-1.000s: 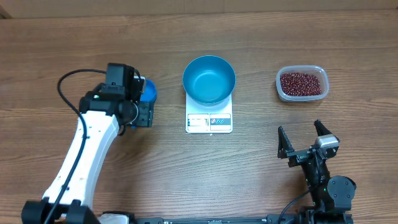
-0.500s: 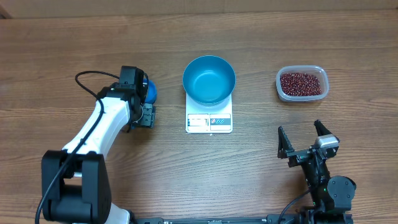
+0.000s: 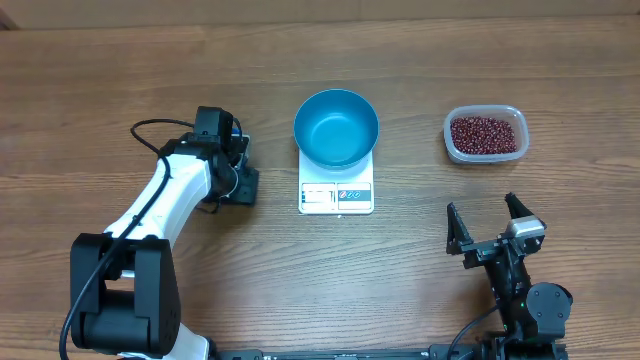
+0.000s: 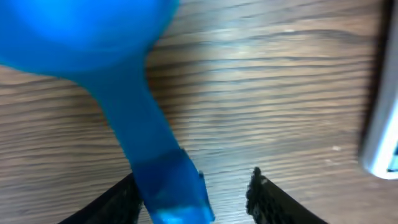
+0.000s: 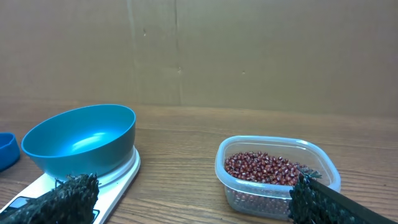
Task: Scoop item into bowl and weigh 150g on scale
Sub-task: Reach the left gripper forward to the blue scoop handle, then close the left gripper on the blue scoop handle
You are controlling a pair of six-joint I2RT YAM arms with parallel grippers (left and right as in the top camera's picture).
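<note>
The handle of the blue scoop lies slanted through my left gripper's fingers, so I will open them, turn in line with it and grip the handle nearer the scoop's cup [image 4: 118,90].
The bright blue bowl [image 3: 336,127] stands on the white scale [image 3: 336,197] at the table's middle; the right wrist view shows the bowl [image 5: 81,140] holding nothing. Dark red beans [image 3: 485,133] fill a clear tub at the right. In the left wrist view a small blue scoop [image 4: 93,43] lies on the wood. Its handle [image 4: 165,180] runs between the jaws of my left gripper [image 4: 194,180], against the left finger, with a gap to the right one. My right gripper [image 3: 482,208] stands open and holds nothing, near the front right.
The clear plastic tub [image 5: 277,199] sits just ahead of my right gripper [image 5: 193,186]. The scale's edge [image 4: 382,143] shows at the right of the left wrist view. A brown cardboard wall backs the table.
My left gripper has dropped over the scoop, covering it from above, and its jaws have narrowed around the handle. The right arm has not moved.
</note>
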